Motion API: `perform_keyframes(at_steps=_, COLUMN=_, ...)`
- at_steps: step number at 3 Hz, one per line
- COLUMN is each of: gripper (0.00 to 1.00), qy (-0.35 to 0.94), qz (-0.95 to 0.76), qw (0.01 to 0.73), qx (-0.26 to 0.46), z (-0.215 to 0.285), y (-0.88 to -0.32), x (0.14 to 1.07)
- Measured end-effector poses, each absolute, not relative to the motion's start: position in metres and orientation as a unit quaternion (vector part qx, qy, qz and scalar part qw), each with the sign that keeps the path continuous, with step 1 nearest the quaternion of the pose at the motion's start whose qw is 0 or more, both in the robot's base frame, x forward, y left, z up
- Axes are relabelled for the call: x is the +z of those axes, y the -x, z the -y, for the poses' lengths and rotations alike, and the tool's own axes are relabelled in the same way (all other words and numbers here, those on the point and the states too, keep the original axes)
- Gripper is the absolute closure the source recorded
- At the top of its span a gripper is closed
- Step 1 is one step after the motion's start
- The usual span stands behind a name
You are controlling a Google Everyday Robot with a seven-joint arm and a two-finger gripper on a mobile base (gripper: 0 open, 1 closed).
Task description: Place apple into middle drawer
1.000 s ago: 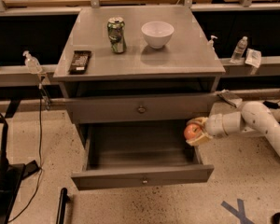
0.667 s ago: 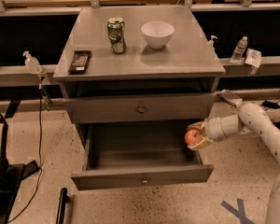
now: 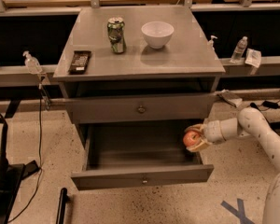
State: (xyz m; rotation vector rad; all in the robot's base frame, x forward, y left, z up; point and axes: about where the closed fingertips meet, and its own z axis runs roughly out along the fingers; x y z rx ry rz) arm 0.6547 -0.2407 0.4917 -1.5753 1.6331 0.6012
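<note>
Next, I let go of the apple with my gripper on the middle drawer's grey bottom [image 3: 172, 150], toward the side nearest my arm.
The red-orange apple [image 3: 191, 138] is held in my gripper [image 3: 195, 137], which is shut on it at the right side of the open middle drawer [image 3: 142, 176], just above the drawer's right wall. My white arm reaches in from the right. The drawer is pulled out, its grey floor bare, its front with a small round knob. The like drawer front above it [image 3: 141, 108] is closed.
On the cabinet top [image 3: 186, 55] stand a green can [image 3: 116, 35], a white bowl [image 3: 157, 33] and a black remote [image 3: 80, 61]. Bottles stand on the side rails at left [image 3: 31, 62] and right [image 3: 238, 49]. Black gear and cables lie on the floor at left.
My gripper with the apple has moved slightly down, toward the inside of the open drawer. Nothing else has moved.
</note>
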Motion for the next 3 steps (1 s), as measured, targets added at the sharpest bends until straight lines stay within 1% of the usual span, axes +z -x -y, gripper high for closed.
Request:
perform_keyframes(at_steps=1, gripper=1.0, qy=0.622, qz=-0.624, qw=0.417, qx=0.223, z=0.227, y=-0.648, x=0.459)
perform_keyframes(at_steps=2, gripper=1.0, qy=0.605, qz=-0.641, qw=0.442, qx=0.167, z=0.212, y=-0.664, x=0.427)
perform_keyframes(at_steps=3, gripper=1.0, qy=0.61, qz=-0.639, qw=0.435, qx=0.174, z=0.206, y=-0.664, x=0.425)
